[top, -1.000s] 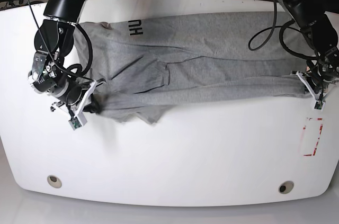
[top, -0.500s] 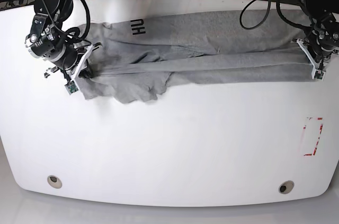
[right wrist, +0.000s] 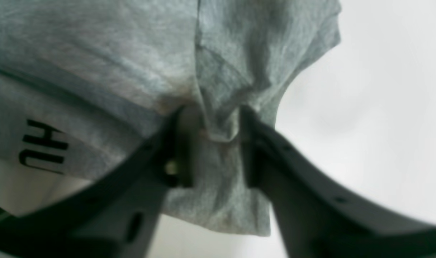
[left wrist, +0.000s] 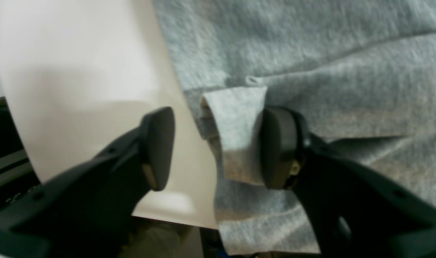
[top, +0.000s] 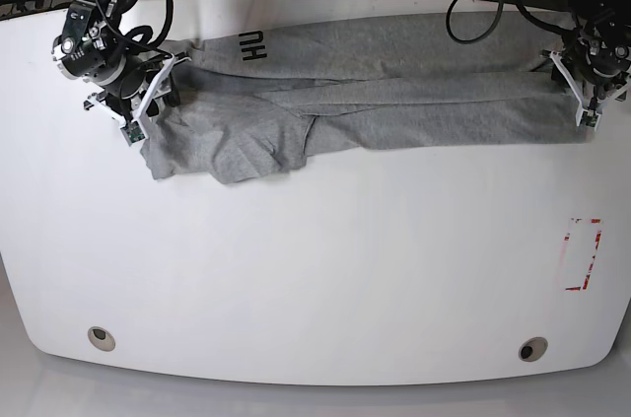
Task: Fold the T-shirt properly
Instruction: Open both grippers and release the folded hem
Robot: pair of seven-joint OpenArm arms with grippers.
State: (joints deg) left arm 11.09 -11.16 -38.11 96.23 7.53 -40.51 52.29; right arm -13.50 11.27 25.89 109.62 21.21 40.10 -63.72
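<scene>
Only the tip of the T-shirt's fold is in my right gripper, so it should open and grip farther in before point(right wrist: 226, 88) my left gripper folds the other end.
The grey T-shirt point(top: 394, 102) lies lengthwise along the back of the white table, folded over itself, with the letters "HU" point(top: 253, 47) showing near its left end. My right gripper point(top: 148, 106) is at the shirt's left end. In the right wrist view this gripper point(right wrist: 214, 143) is shut on a bunched fold of the T-shirt point(right wrist: 96, 53), beside the "HU" lettering point(right wrist: 42, 147). My left gripper point(top: 590, 92) is at the shirt's right end. In the left wrist view it point(left wrist: 218, 147) is open, and a folded hem of the T-shirt point(left wrist: 311, 53) rests against one finger pad point(left wrist: 275, 150).
The white table point(top: 315, 269) has a red-outlined rectangle point(top: 581, 254) near its right edge and two round holes point(top: 101, 337) point(top: 532, 349) near the front. Cables and dark gear lie beyond the back edge.
Both grippers moved toward the back of the table, carrying the shirt's near edge over the rest. The shirt now lies narrower and further back.
</scene>
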